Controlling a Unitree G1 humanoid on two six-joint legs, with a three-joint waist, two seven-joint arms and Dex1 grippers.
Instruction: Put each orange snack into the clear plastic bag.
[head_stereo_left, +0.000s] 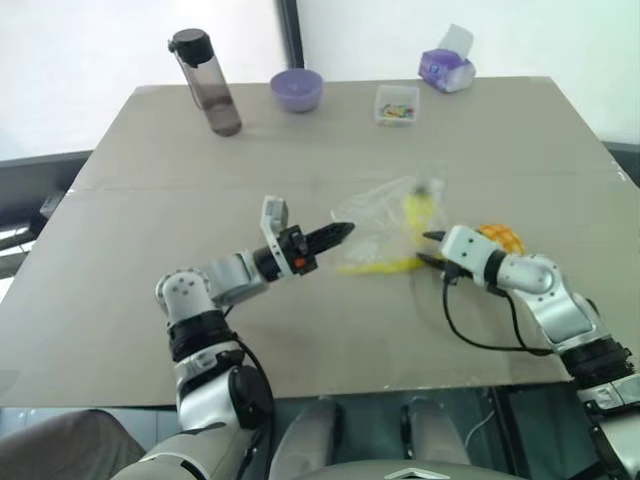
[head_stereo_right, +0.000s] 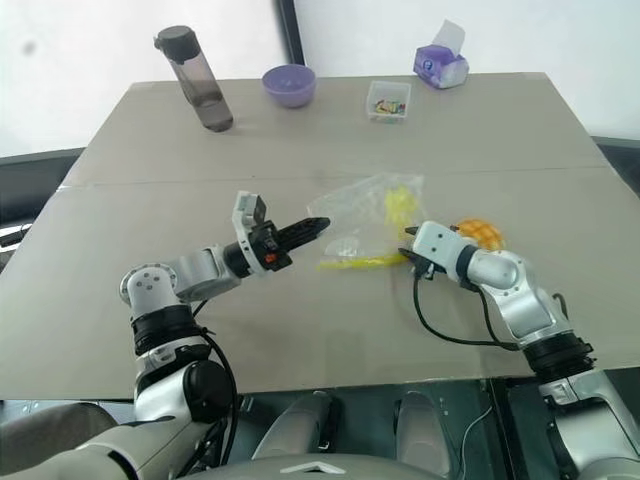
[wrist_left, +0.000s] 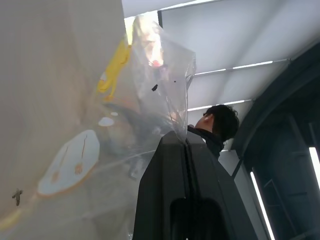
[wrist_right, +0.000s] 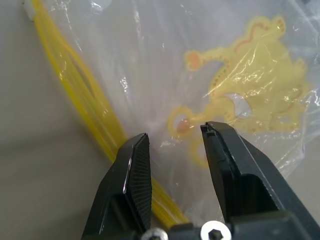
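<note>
My left gripper pinches film away from the yellow strip, so it should release the bag's film and take the yellow strip's end (head_stereo_left: 347, 268) before opening the bag.
The clear plastic bag (head_stereo_left: 392, 222), with a yellow strip along its near edge and a yellow print, lies crumpled at the table's middle. My left gripper (head_stereo_left: 343, 231) is shut on the bag's left edge and lifts the film, which hangs from the closed fingers (wrist_left: 186, 150) in the left wrist view. My right gripper (head_stereo_left: 431, 249) is at the bag's right side, open, its jaws apart just over the printed film (wrist_right: 240, 95) with nothing between them. One orange snack (head_stereo_left: 502, 238), round with a grid pattern, sits on the table right behind the right gripper's wrist.
At the far side of the table (head_stereo_left: 150, 300) stand a dark water bottle (head_stereo_left: 210, 85), a purple bowl (head_stereo_left: 297, 89), a small clear box of colourful bits (head_stereo_left: 397, 104) and a purple tissue pack (head_stereo_left: 447, 68). A person (wrist_left: 215, 125) is seen past the bag.
</note>
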